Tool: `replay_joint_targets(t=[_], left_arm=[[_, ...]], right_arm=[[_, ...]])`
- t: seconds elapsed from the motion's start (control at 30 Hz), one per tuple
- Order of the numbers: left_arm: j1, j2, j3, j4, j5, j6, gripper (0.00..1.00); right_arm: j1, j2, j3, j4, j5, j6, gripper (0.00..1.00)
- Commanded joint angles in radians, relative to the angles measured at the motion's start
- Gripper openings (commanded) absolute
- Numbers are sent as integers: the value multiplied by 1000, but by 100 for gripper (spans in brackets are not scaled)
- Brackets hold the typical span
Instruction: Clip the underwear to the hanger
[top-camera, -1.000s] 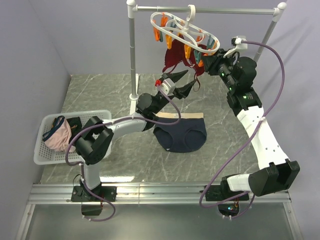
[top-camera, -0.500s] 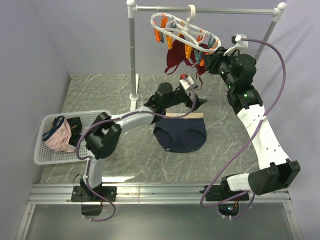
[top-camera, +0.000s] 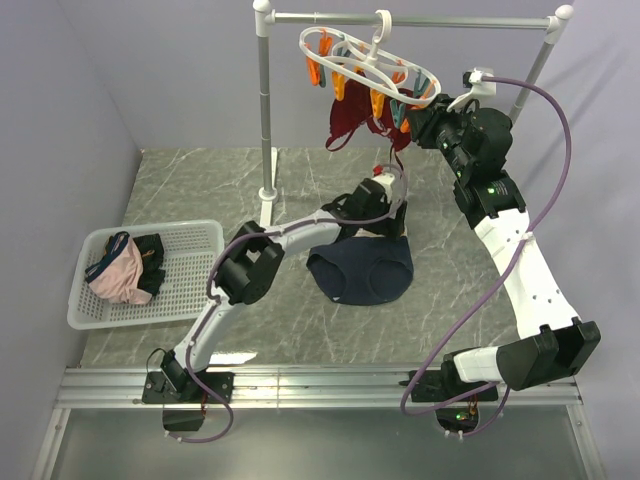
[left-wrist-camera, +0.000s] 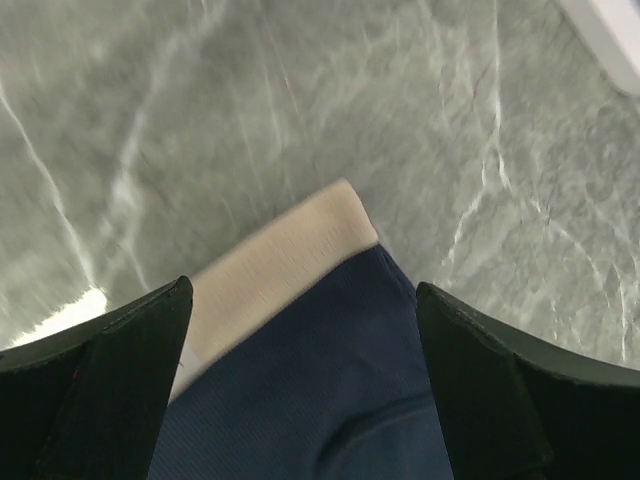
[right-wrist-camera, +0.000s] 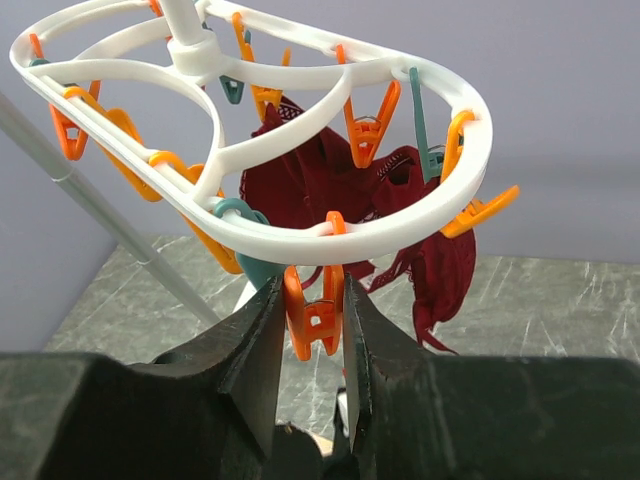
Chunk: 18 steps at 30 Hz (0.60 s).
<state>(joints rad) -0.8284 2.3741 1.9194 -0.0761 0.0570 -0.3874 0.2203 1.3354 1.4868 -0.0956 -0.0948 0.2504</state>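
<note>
My left gripper should close on the beige waistband's end (top-camera: 401, 232) (left-wrist-camera: 328, 238), which lies at the underwear's corner that is farthest away from the white basket.
The underwear (top-camera: 362, 270) lies flat on the table, dark navy with a pale beige lining strip along its far edge. My left gripper (top-camera: 384, 224) hovers low over that far edge, open and empty. In the left wrist view the navy fabric (left-wrist-camera: 320, 390) and beige lining (left-wrist-camera: 275, 265) lie between the spread fingers (left-wrist-camera: 100, 390). The white hanger (top-camera: 368, 60) hangs from the rail by its hook. My right gripper (top-camera: 410, 115) is up at its near right side. In the right wrist view it (right-wrist-camera: 312, 290) is shut on an orange clip (right-wrist-camera: 318, 305) under the hanger ring (right-wrist-camera: 400, 225).
A maroon-red garment (top-camera: 350, 125) hangs clipped under the hanger, also in the right wrist view (right-wrist-camera: 320, 185). The grey rail stand's pole (top-camera: 266, 110) rises behind the underwear. A white basket (top-camera: 190, 290) with a pink garment (top-camera: 118, 278) sits at the left.
My left arm has swung right and down, from above the underwear's left side to low over its far waistband edge. The right gripper has stayed on the orange clip.
</note>
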Motion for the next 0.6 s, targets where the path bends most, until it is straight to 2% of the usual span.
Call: replay_joint_targets(t=[0.0,0.2,0.4,0.57], left_arm=[[-46,-7,49,-85,-118,-126,99],[-66,20,38,-142,-181,-211,99],[-97,89,81,-183,-255,-228,99],[-97,155,104,-243,-304,-151,99]], right_arm=[[7,-16,24,13,15,-14,0],[8,-15,18,8,15,-16,0],[8,-25,0,8,12,-14,0],[8,-45,-29,19,13,-20,0]])
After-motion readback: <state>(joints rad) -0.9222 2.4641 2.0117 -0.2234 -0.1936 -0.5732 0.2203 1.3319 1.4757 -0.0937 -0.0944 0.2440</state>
